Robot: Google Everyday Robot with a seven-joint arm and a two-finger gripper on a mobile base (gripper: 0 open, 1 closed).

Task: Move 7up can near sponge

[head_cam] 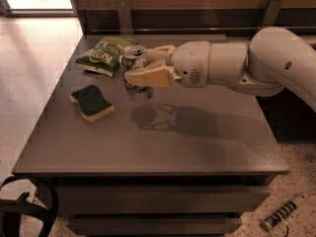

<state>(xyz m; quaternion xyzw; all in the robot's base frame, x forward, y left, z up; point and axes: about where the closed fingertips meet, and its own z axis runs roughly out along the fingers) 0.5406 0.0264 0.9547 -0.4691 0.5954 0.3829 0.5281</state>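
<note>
My gripper is to let go of the 7up can on the grey table just off the sponge's near edge point(115, 129), towards my arm.
The 7up can point(135, 65), silver with green markings and a pull-tab top, is upright just above the grey table point(148, 147), held between the cream fingers of my gripper point(143, 65), which reaches in from the right and is shut on it. The sponge point(92, 102), dark green top over yellow foam, lies flat on the table to the lower left of the can, a short gap away. The near finger point(150, 76) covers the can's middle.
A green crinkly chip bag point(103, 56) lies at the back left, just behind the can. A wooden wall with metal brackets point(124, 14) runs behind the table. A power strip point(284, 213) lies on the floor at the right.
</note>
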